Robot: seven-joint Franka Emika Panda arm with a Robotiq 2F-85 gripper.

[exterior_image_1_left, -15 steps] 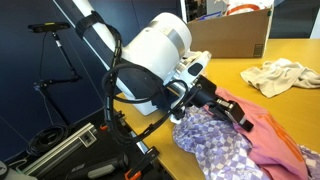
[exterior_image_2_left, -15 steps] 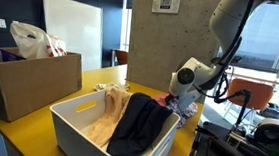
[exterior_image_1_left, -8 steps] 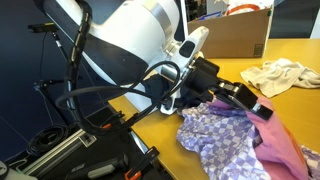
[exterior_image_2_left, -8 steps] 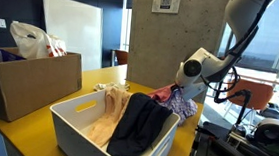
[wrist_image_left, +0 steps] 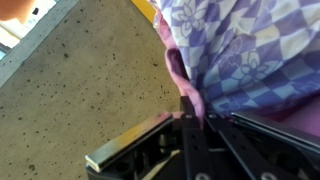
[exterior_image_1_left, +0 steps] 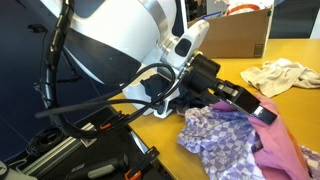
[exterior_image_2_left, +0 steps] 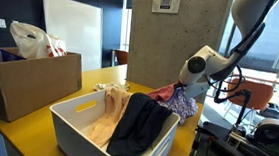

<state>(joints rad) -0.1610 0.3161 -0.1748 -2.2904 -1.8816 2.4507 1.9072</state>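
Checkered cloth bunches in with the pink edge at my fingers, so next I open and take the pink garment alone (exterior_image_1_left: pixel 278 145) before lifting.
My gripper (exterior_image_1_left: pixel 260 111) is shut on a pink garment (exterior_image_1_left: pixel 282 148), which hangs from it beside a purple-and-white checkered cloth. In the wrist view the fingers (wrist_image_left: pixel 194 112) pinch a fold of the pink garment (wrist_image_left: pixel 250 50) in front of the concrete pillar. In an exterior view the gripper (exterior_image_2_left: pixel 180 90) holds the pink garment (exterior_image_2_left: pixel 184 105) lifted beside the far end of a white bin (exterior_image_2_left: pixel 74 125). The bin holds a black garment (exterior_image_2_left: pixel 136 123) and a tan one.
A cream cloth (exterior_image_1_left: pixel 280 75) lies on the yellow table (exterior_image_1_left: pixel 300 100). A cardboard box (exterior_image_1_left: pixel 235 35) stands at the back; it also shows in an exterior view (exterior_image_2_left: pixel 19 79), with a plastic bag (exterior_image_2_left: pixel 32 39) in it. Camera stands and cases sit on the black platform beside the table.
The arm has risen and swung, lifting part of the pink garment, with the checkered cloth still on the table. The gripper has stayed shut on it.
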